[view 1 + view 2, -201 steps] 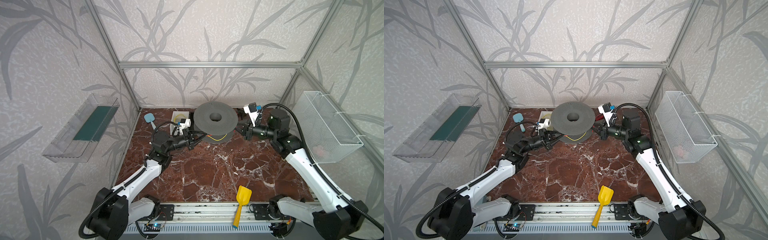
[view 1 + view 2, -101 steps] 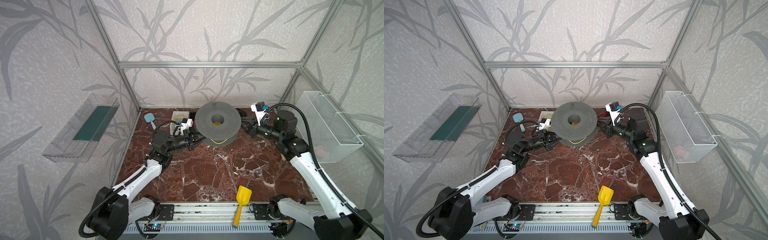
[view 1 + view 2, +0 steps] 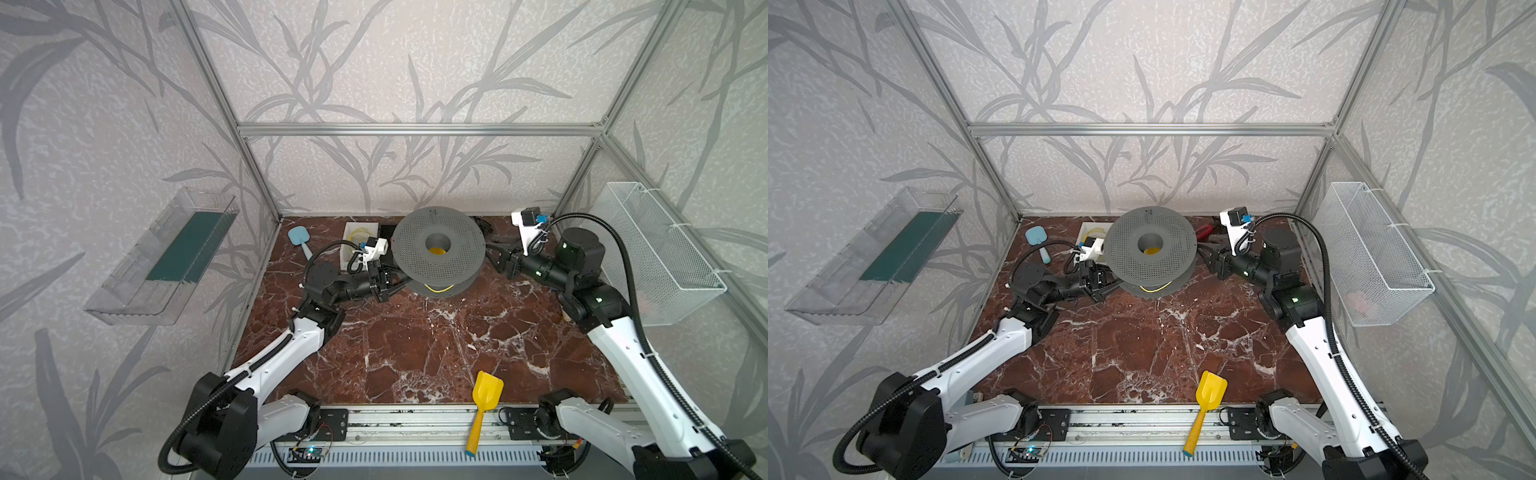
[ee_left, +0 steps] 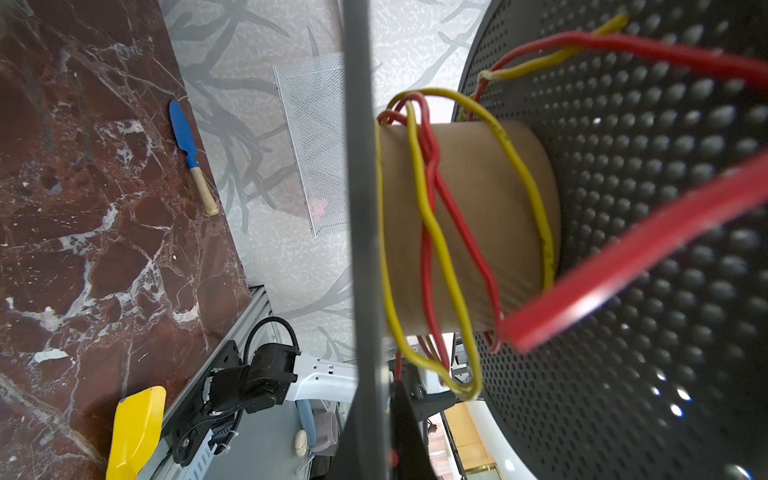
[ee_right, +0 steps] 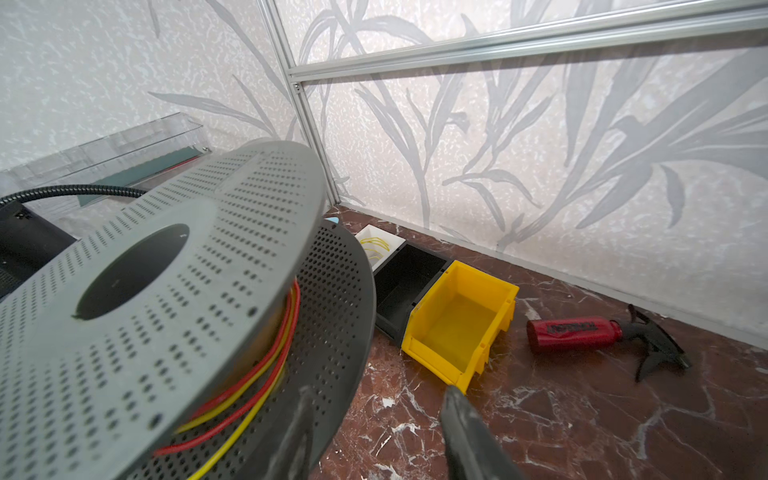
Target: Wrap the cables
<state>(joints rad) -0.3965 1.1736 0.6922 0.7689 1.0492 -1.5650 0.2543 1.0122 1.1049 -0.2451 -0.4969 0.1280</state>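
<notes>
My left gripper is going to release the grey spool, now tilted in the air above the middle of the table, on the bare table (image 3: 423, 320) between the white bin and the yellow scoop.
The cables, thin red and yellow wires (image 4: 436, 216), are wound loosely round the brown core of a grey perforated spool (image 3: 438, 249). One yellow loop (image 3: 440, 288) hangs between the flanges. The spool sits tilted at the back middle in both top views. My left gripper (image 3: 388, 282) is shut on the rim of the spool's lower flange (image 4: 361, 249), and a red cable runs past its finger. My right gripper (image 5: 378, 392) stands open just right of the spool, nothing between its fingers. Its one finger (image 5: 301, 428) lies close to the flange rim.
Behind the spool stand a yellow bin (image 5: 457, 328), a black bin (image 5: 409, 282) and a white bin (image 5: 378, 245) holding yellow wires. A red spray bottle (image 5: 577, 332) lies at the back right. A yellow scoop (image 3: 484, 403) lies at the front edge. A wire basket (image 3: 656, 249) hangs on the right wall.
My right gripper has opened and drawn back to the right, off the spool. The spool shifted slightly right and toward the front. The left gripper kept its hold.
</notes>
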